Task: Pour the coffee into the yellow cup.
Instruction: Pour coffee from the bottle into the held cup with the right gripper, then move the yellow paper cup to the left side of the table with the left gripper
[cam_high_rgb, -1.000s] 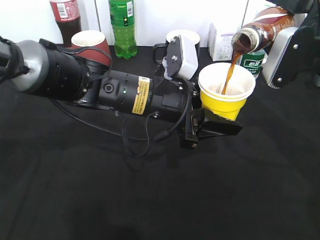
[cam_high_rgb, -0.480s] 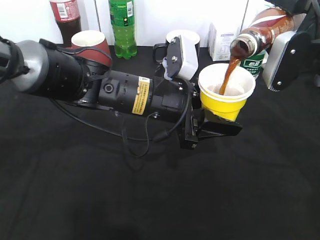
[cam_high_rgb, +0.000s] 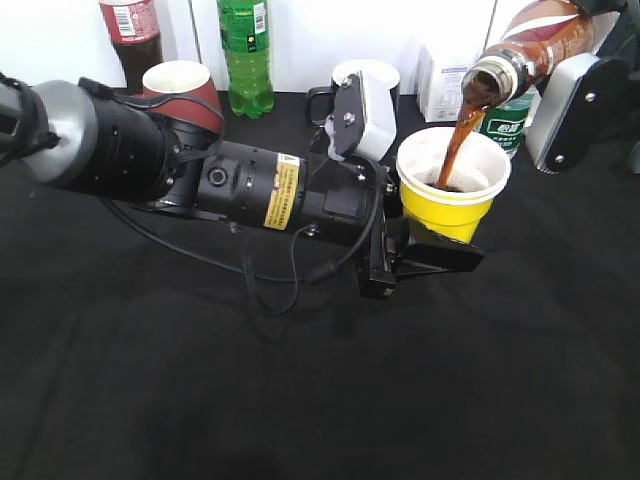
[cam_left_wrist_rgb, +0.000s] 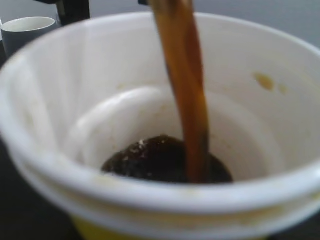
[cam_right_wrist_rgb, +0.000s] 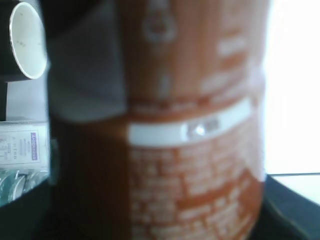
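My left gripper is going to let go of the yellow cup on the black table (cam_high_rgb: 191, 198) just in front of the brownish-red mug.
The yellow cup (cam_high_rgb: 452, 196) is in the air above the black table, held at its base by my left gripper (cam_high_rgb: 425, 245), which is shut on it. In the left wrist view the cup (cam_left_wrist_rgb: 60, 115) fills the frame, with a dark pool of coffee (cam_left_wrist_rgb: 160, 160) at its bottom and a brown stream (cam_left_wrist_rgb: 185, 80) falling in. My right gripper (cam_high_rgb: 570, 60) is shut on the coffee bottle (cam_high_rgb: 530, 48), tilted mouth-down above the cup's far right rim. A brown stream (cam_high_rgb: 455, 145) runs from its mouth into the cup. The bottle's orange label (cam_right_wrist_rgb: 200, 165) fills the right wrist view; the jaws are hidden there.
Behind stand a brownish-red mug (cam_high_rgb: 185, 90), a black mug (cam_high_rgb: 362, 85), a cola bottle (cam_high_rgb: 130, 35), a green soda bottle (cam_high_rgb: 246, 55), a white box (cam_high_rgb: 440, 85) and a green-labelled bottle (cam_high_rgb: 505, 122). My left arm (cam_high_rgb: 200, 170) lies across the table's middle.
The coffee bottle has been raised and tipped steeper. The stream keeps falling and the coffee pool in the cup has grown. The left arm and cup have not moved.
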